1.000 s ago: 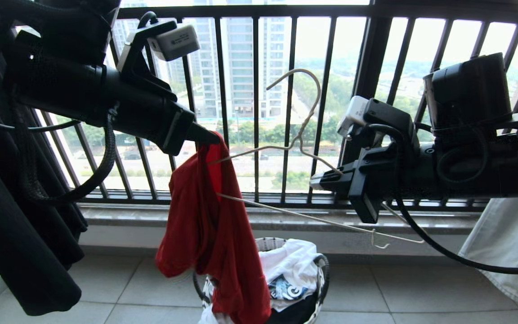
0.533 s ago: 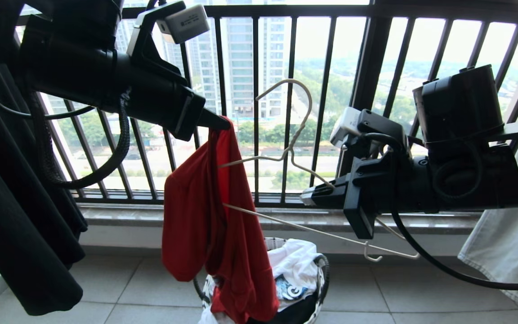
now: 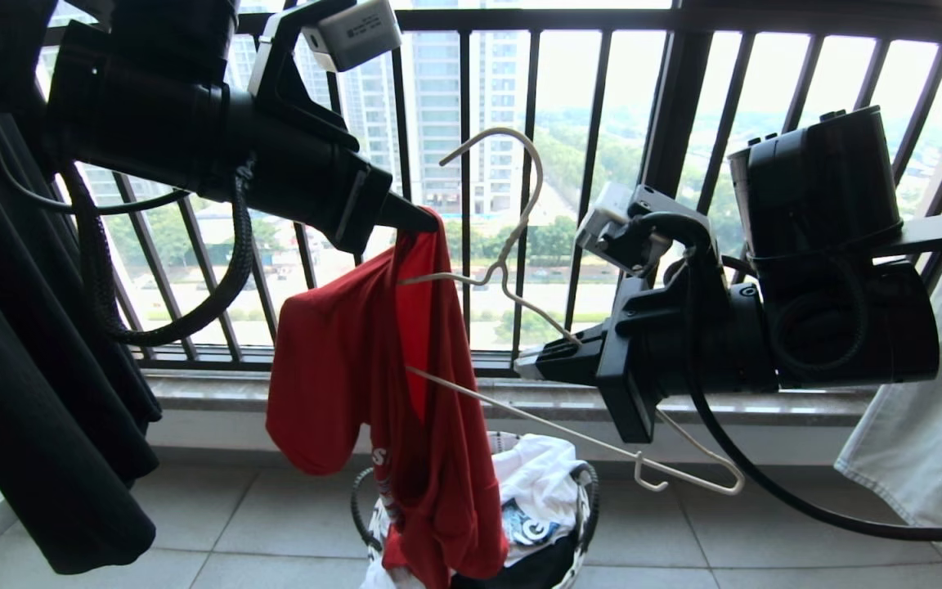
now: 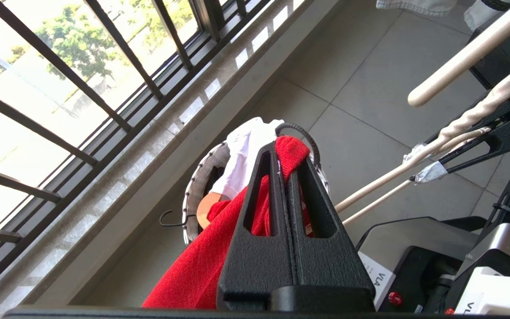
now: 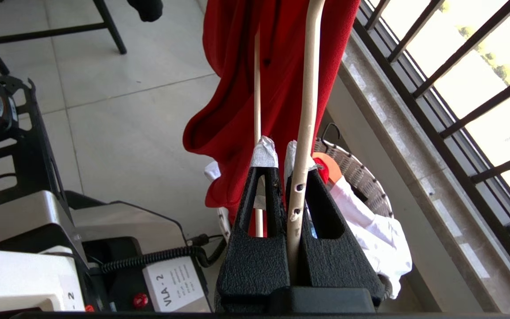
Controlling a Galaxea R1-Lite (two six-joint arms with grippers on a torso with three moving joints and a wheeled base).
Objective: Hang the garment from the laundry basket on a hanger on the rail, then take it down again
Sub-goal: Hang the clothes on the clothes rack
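Observation:
Next, my left gripper lets go of the red garment on the cream wire hanger (image 3: pixel 493 220), close against the hanger's twisted neck below the hook.
The red garment (image 3: pixel 373 360) hangs from my left gripper (image 3: pixel 430 221), which is shut on a fold of its cloth (image 4: pixel 288 150) above the laundry basket (image 3: pixel 483 444). My right gripper (image 3: pixel 524 366) is shut on one shoulder wire of the cream wire hanger (image 3: pixel 520 410), which it holds tilted. The hanger's other shoulder reaches into the garment. In the right wrist view the hanger wire (image 5: pixel 310 79) runs from the jaws up against the red cloth (image 5: pixel 237 88). The garment's lower end hangs above the basket (image 4: pixel 197 177). The rail is out of view.
The black balcony railing (image 3: pixel 667 106) and its stone sill stand close behind. A black garment (image 3: pixel 21 409) hangs at the left and pale cloth (image 3: pixel 912 458) at the right. A white printed garment (image 3: pixel 528 483) lies in the basket. The robot's base (image 5: pixel 38 230) is below.
My left gripper has risen and shifted right with the garment. My right gripper has moved left with the hanger, whose free end now tips lower and whose shoulder sits deeper in the red cloth.

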